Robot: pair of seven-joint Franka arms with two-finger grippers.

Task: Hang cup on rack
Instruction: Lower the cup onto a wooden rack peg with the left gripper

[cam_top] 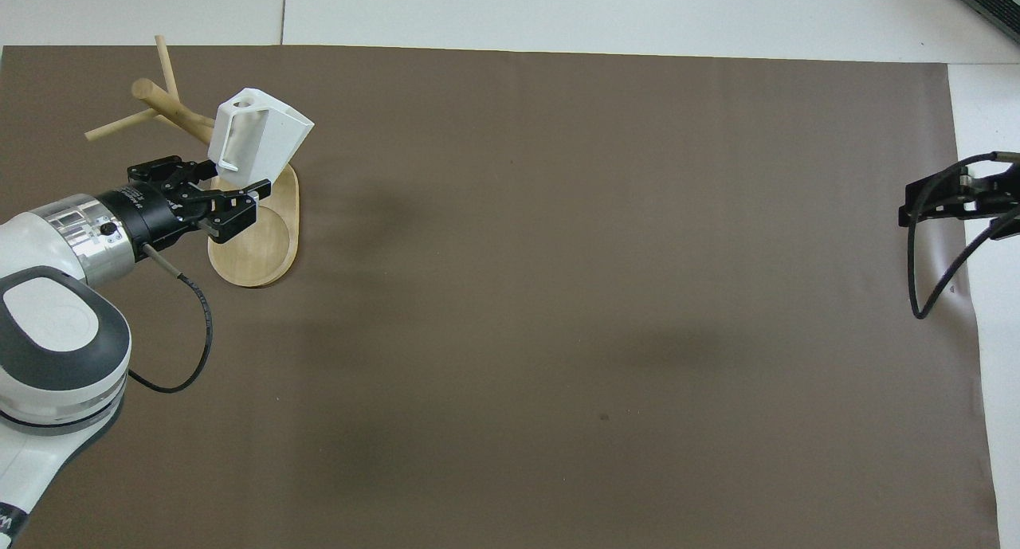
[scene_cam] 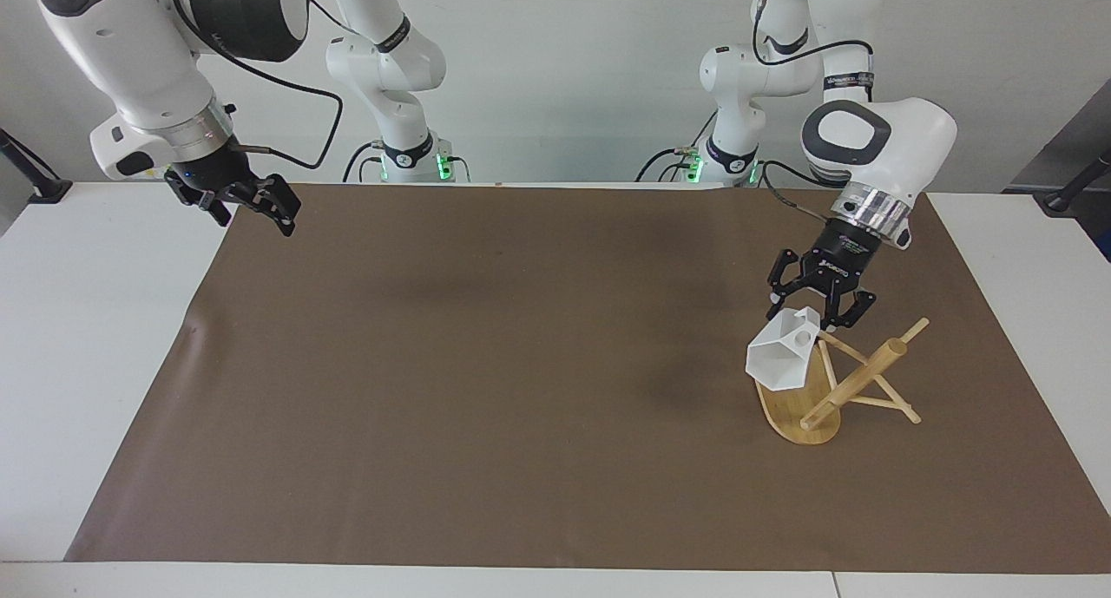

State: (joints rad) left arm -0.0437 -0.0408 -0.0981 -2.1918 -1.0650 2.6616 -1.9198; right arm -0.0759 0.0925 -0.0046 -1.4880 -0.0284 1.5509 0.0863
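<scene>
My left gripper will release the cup on the bamboo pole's thin peg [cam_top: 228, 136] that points over the oval base. The cup is tilted in the air above the base.
The white faceted cup [scene_cam: 779, 361] is tilted in the air over the rack's oval base [scene_cam: 794, 417], close to the bamboo pole [scene_cam: 857, 379] and its thin pegs. My left gripper [scene_cam: 820, 318] is shut on the cup at its handle end, just above the rack. In the overhead view the cup [cam_top: 263, 139] sits to the right of the left gripper [cam_top: 231, 196] and the pole's top [cam_top: 170, 107], above the base [cam_top: 256, 256]. I cannot tell whether a peg is inside the handle's hole. My right gripper [scene_cam: 258, 203] waits open and empty over the mat's edge at the right arm's end.
A brown mat [scene_cam: 521, 390] covers most of the white table [scene_cam: 95, 338]. The right gripper's cable [cam_top: 924, 246] loops down at the mat's edge in the overhead view.
</scene>
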